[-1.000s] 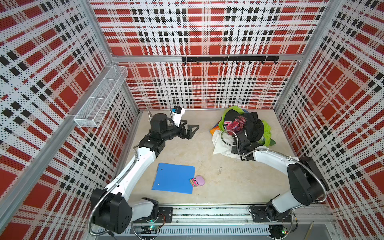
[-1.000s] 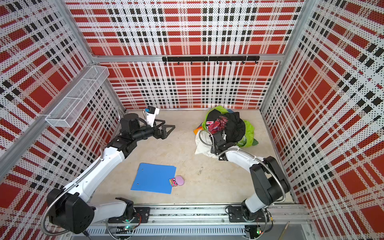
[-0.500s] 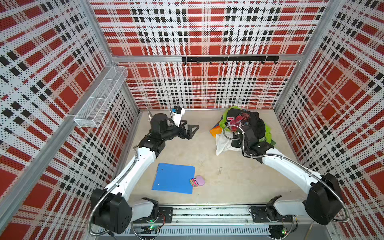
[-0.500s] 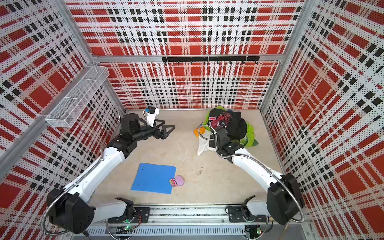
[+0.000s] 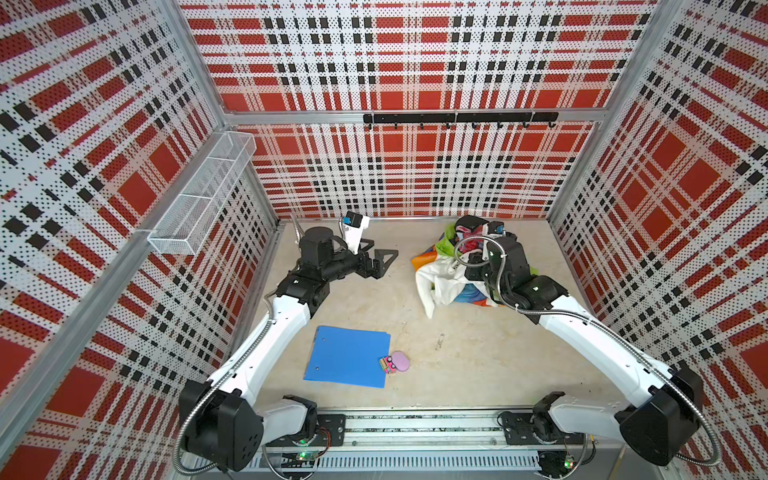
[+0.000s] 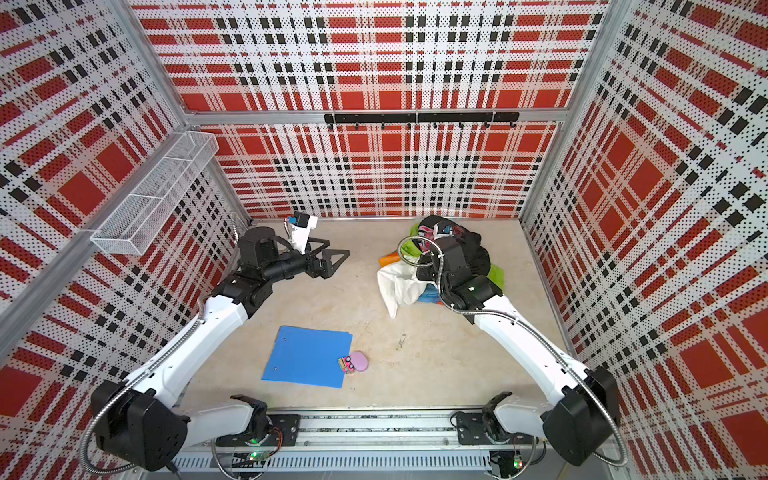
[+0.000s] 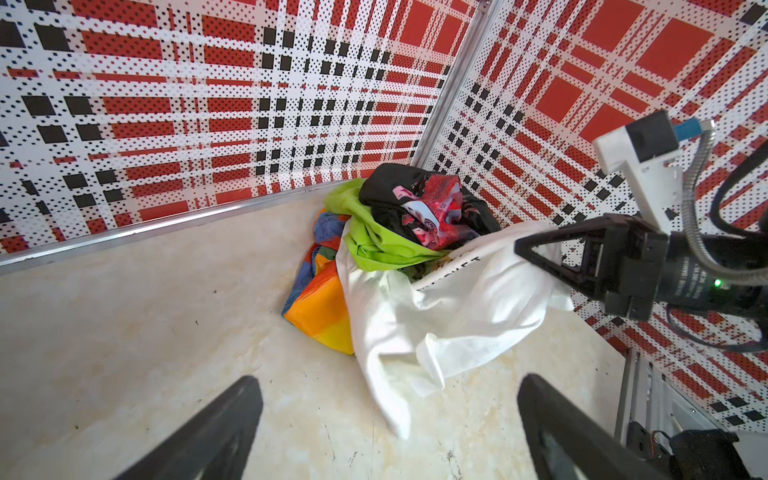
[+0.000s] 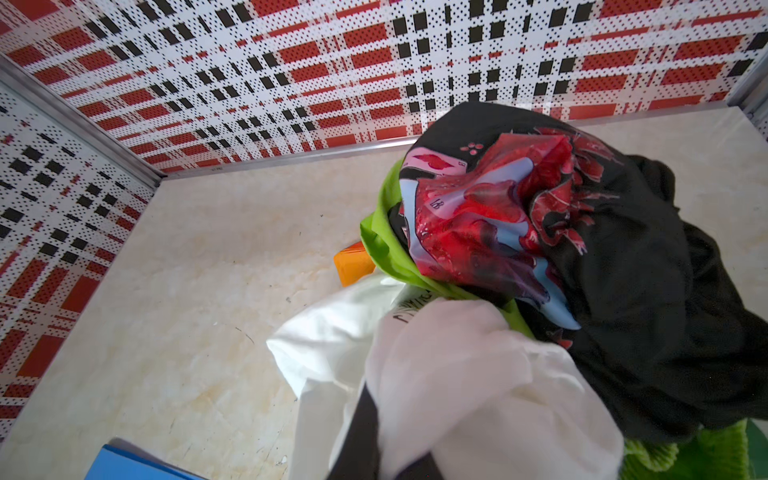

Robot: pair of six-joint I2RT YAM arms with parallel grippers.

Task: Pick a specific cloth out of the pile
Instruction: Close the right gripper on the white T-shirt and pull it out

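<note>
Next, my left gripper grips the white T-shirt's loose edge (image 7: 476, 358), partway down from where my right gripper holds the shirt up.
The pile (image 5: 446, 247) (image 6: 478, 253) (image 7: 415, 208) (image 8: 582, 249) of black, red-patterned, lime-green and rainbow fabrics lies at the back right. The cloth (image 5: 440, 282) (image 6: 397, 286) (image 7: 449, 307) (image 8: 457, 374), a white T-shirt with dark lettering, hangs off the pile's front. One edge is raised and a tail reaches the floor. My right gripper (image 5: 471, 270) (image 6: 422, 270) (image 7: 521, 249) (image 8: 374, 449) is shut on that raised edge, with white fabric draped over its fingers. My left gripper (image 5: 384, 262) (image 6: 334, 259) (image 7: 388, 378) hovers open left of the pile, holding nothing.
A blue folder (image 5: 347, 357) (image 6: 307, 357) lies on the floor at the front, with a small pink object (image 5: 397, 361) (image 6: 355, 362) at its right edge. A wire basket (image 5: 203, 195) hangs on the left wall. A black hook rail (image 5: 457, 118) runs along the back wall.
My right arm has risen and stretched out, lifting the white cloth's edge up off the pile so it hangs. The left arm has not moved.
</note>
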